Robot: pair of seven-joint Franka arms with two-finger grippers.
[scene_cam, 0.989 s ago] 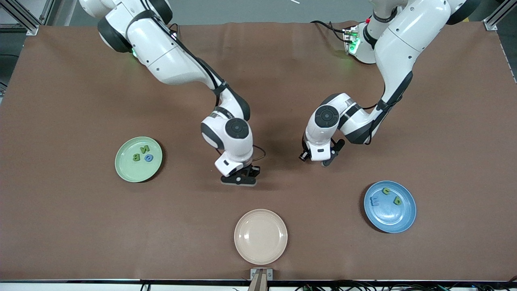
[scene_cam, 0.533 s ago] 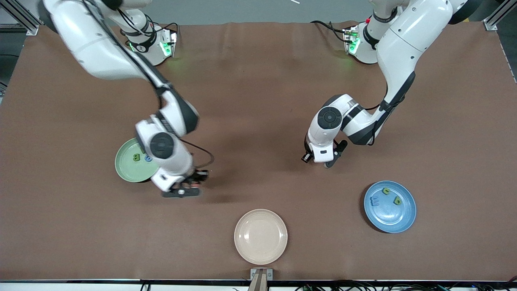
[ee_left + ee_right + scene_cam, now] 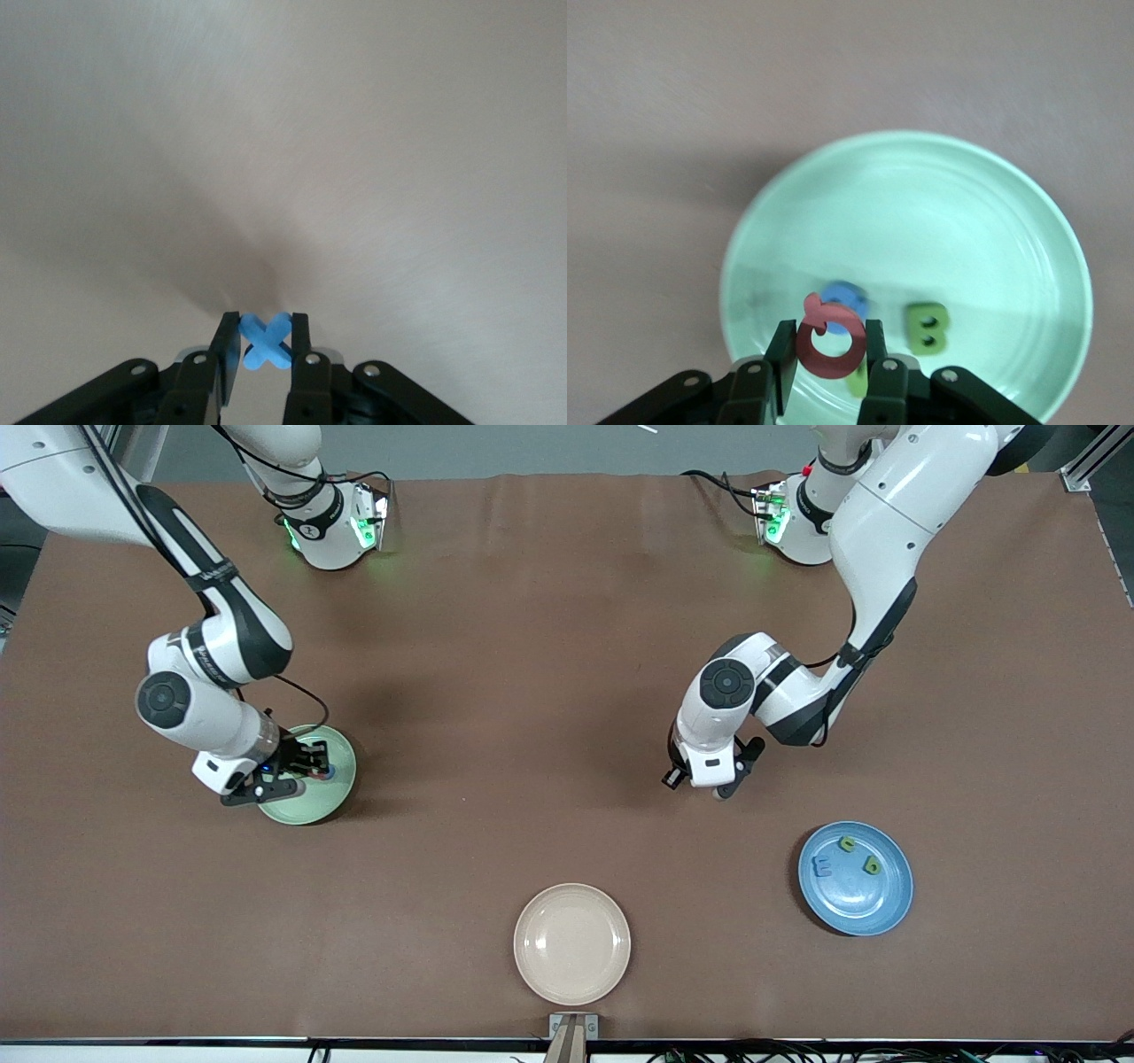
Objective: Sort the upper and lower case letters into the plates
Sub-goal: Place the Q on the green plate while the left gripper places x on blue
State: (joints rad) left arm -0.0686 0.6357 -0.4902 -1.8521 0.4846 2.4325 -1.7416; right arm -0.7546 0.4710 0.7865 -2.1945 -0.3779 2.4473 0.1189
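Next, my left gripper lets go of the blue x near the middle of the blue plate (image 3: 848, 877), next to the blue letter.
My right gripper (image 3: 306, 766) hangs over the pale mint green plate (image 3: 330, 797) and is shut on the red Q (image 3: 831, 341). In the right wrist view the mint plate (image 3: 939, 204) holds a blue letter (image 3: 846, 299), a green B (image 3: 927, 328) and another green letter (image 3: 858, 381) partly hidden by my fingers. My left gripper (image 3: 702, 781) is over bare table near the middle, shut on a small blue x (image 3: 266, 341). The blue plate (image 3: 864, 908) holds a blue letter (image 3: 824, 865) and two green letters (image 3: 848, 843).
An empty beige plate (image 3: 571, 943) sits near the table's front edge, at the middle. The brown table (image 3: 567, 646) is bare between the two arms.
My right arm has swung from the table's middle toward its own end and now holds the red Q over the mint plate. My left arm has hardly moved.
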